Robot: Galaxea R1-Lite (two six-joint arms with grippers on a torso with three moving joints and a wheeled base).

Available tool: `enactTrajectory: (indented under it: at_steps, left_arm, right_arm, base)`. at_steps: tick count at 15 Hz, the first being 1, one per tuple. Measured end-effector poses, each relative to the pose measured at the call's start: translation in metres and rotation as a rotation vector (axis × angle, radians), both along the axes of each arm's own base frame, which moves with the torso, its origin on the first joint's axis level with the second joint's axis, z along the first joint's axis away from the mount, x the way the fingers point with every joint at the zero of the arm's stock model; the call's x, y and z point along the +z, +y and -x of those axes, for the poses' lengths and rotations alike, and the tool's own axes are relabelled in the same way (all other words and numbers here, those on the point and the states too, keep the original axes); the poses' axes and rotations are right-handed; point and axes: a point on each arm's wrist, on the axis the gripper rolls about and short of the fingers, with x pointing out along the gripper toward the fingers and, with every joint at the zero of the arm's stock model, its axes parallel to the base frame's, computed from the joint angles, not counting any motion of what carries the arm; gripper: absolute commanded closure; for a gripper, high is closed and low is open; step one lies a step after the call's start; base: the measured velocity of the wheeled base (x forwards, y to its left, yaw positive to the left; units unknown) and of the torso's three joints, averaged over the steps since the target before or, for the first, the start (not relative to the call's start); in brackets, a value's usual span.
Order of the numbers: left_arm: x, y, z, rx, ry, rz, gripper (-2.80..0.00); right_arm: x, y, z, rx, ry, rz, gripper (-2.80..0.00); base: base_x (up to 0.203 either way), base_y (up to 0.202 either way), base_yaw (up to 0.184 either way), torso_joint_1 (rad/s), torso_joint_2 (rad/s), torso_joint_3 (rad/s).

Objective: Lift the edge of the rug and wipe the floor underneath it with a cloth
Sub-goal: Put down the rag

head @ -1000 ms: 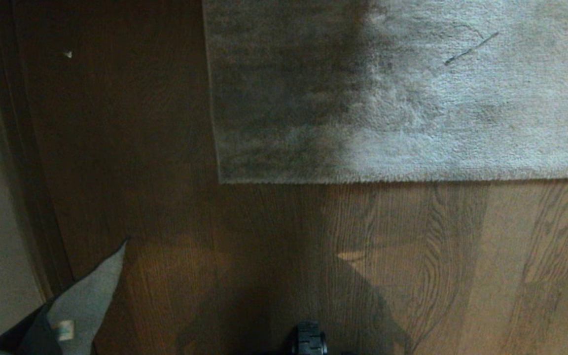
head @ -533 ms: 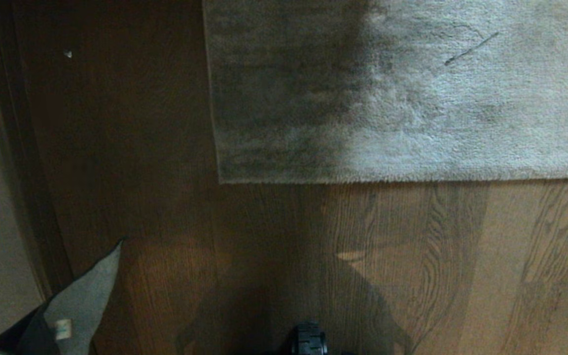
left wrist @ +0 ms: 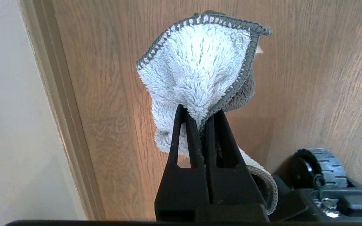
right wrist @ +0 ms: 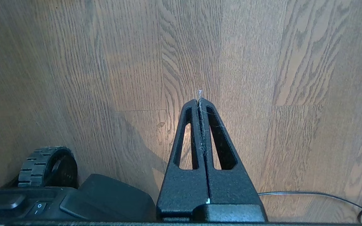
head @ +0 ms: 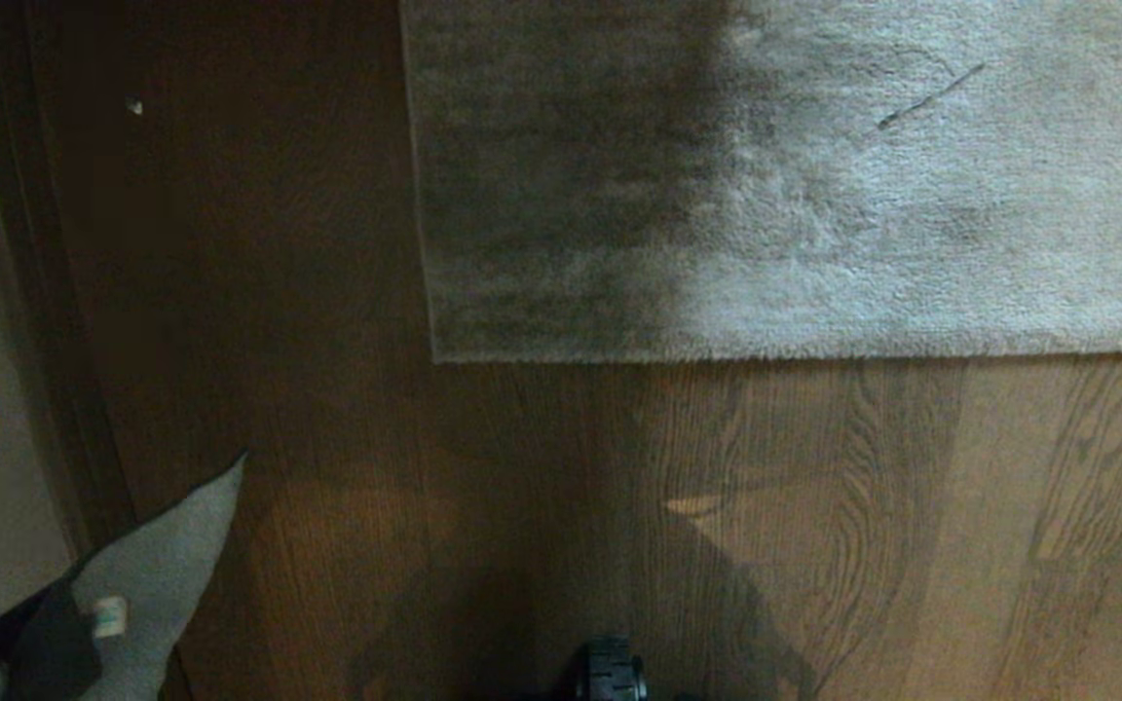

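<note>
The robot's left gripper will put the cloth down on the floor (head: 280, 313) between the skirting board and the corner of the rug.
The pale grey-beige rug (head: 795, 185) lies flat across the far half of the head view; its near edge (head: 814, 357) runs straight to a square corner (head: 436, 358). Brown wood-grain floor (head: 542, 506) lies in front of it. My left gripper (left wrist: 200, 114) is shut on the small pale grey cloth (left wrist: 196, 66), which fans out past the fingertips; the cloth (head: 157, 565) with its whitish tag pokes into the head view at the lower left, well short of the rug. My right gripper (right wrist: 200, 101) hangs shut and empty above bare floor (right wrist: 262, 78), with only lint on it.
A wall and dark skirting board (head: 45, 341) run along the left side. My base's wheels (left wrist: 320, 168) (right wrist: 47, 166) sit near both grippers, and a thin black cable (right wrist: 309, 194) trails on the floor on the right. A small white speck (head: 134, 107) lies far left.
The cloth in my left gripper has risen slightly and shifted left in the head view. The rug and the right arm have not moved.
</note>
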Motion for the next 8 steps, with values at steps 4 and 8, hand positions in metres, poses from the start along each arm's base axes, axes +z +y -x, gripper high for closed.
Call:
enactTrajectory:
  at_steps: [4,8]
  left_arm:
    - [0.028,0.0,-0.018,-0.012,0.035,-0.001,0.0]
    - [0.05,-0.001,-0.058,-0.013,0.049,-0.003,0.0]
  right_arm:
    - [0.0,0.0,0.0,0.0,0.0,0.0,0.0]
    - [0.0,0.0,0.0,0.0,0.0,0.0,0.0]
  base:
    - [0.0,0.0,0.0,0.0,0.0,0.0]
    - [0.0,0.0,0.0,0.0,0.0,0.0]
